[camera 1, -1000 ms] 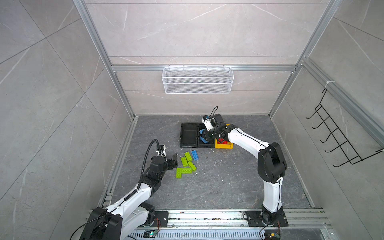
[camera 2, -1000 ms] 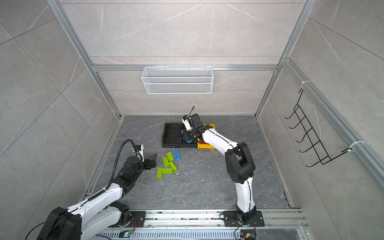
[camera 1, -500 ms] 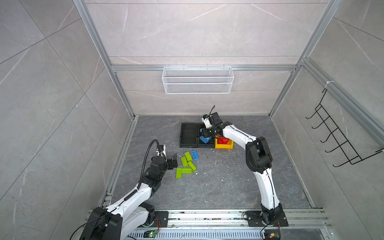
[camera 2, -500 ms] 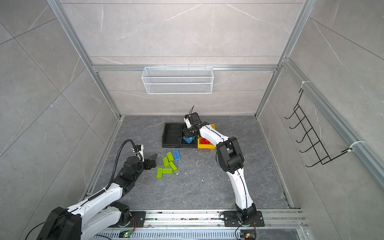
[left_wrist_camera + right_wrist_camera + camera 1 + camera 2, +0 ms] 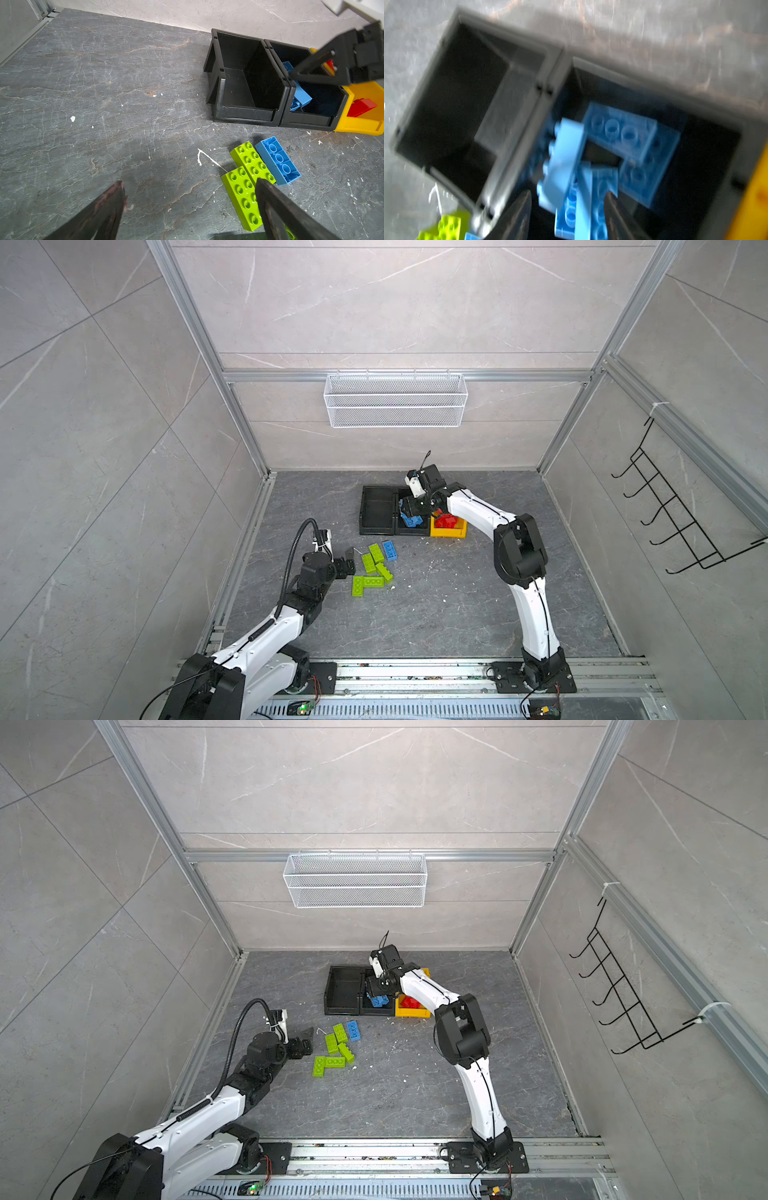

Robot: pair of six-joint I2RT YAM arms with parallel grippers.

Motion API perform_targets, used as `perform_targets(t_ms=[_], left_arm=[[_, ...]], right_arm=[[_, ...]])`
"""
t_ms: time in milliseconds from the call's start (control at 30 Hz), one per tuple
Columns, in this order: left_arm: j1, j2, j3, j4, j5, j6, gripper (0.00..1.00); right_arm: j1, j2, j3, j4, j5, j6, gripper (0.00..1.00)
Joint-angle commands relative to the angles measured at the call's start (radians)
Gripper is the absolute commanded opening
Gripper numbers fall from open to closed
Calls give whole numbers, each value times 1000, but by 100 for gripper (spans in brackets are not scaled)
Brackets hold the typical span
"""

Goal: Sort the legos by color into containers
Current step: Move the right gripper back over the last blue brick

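The robot's right gripper will close across the middle of the blue lego (image 5: 389, 550) that is lying on the floor next to the lime green legos.
Three containers stand in a row at the back: an empty black bin (image 5: 362, 510) (image 5: 247, 112), a middle black bin (image 5: 411, 531) (image 5: 307, 121) holding blue legos (image 5: 623, 128), and a yellow bin (image 5: 449, 533) (image 5: 361, 126) with red legos (image 5: 446, 520). My right gripper (image 5: 415, 510) (image 5: 568, 193) hangs in the middle bin, jaws apart above the blue pile; that view is blurred. On the floor lie several lime green legos (image 5: 372, 568) (image 5: 243, 197) and one blue lego (image 5: 389, 550) (image 5: 278, 160). My left gripper (image 5: 351, 561) (image 5: 189, 181) is open and empty, low beside the green ones.
A white wire basket (image 5: 395, 406) hangs on the back wall and a black hook rack (image 5: 673, 514) on the right wall. Metal rails run along the floor's left edge and front. White flecks dot the grey floor.
The right gripper's jaws have parted over the middle black bin, and its elbow has swung left. The left arm has not moved.
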Motion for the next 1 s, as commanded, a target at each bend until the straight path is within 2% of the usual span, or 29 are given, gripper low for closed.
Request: perform_targets(t_ms=[0,167,300,633,967], left_arm=[[1,-14,27,20,-20,-9,99],[1,-20,25,20,-20,-9,99],[1,-18,25,22,-22,-11,99],[1,-35,24,15,-24,-6,99],[1,-28,23,17,-23,-9,99]], right_arm=[[25,-187,-155,96,6,44,59],[91,-340,-388,204,33,98,60],[137,-359,-451,221,45,123,60],[224,-275,-431,224,93,127,59],[263,-166,-334,177,127,110,59]])
